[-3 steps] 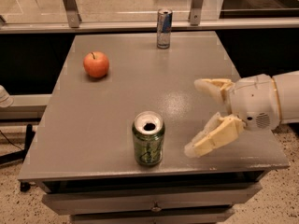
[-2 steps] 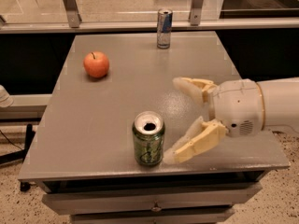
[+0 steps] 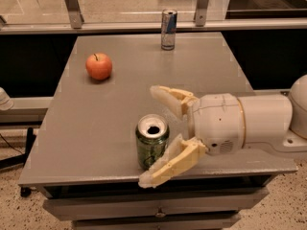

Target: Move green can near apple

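Observation:
The middle of the green can (image 3: 149,150), below its silver top, will get my gripper closed around it, one finger in front and one behind.
The green can (image 3: 152,143) stands upright near the table's front edge, its silver top with a dark hole facing up. My gripper (image 3: 154,135) comes in from the right and is open, one cream finger (image 3: 169,97) behind the can and the other finger (image 3: 168,164) in front of it, so the can sits between them. I cannot tell whether either finger touches it. The apple (image 3: 99,66), orange-red with a short dark stem, lies at the table's far left, well apart from the can.
A tall slim blue-and-silver can (image 3: 168,28) stands at the far edge of the grey table (image 3: 120,104). A metal rail and posts run behind the table. Drawers sit under the table front.
My gripper has moved left across the table, and its open fingers now straddle the green can. The can, the apple and the slim can have not moved.

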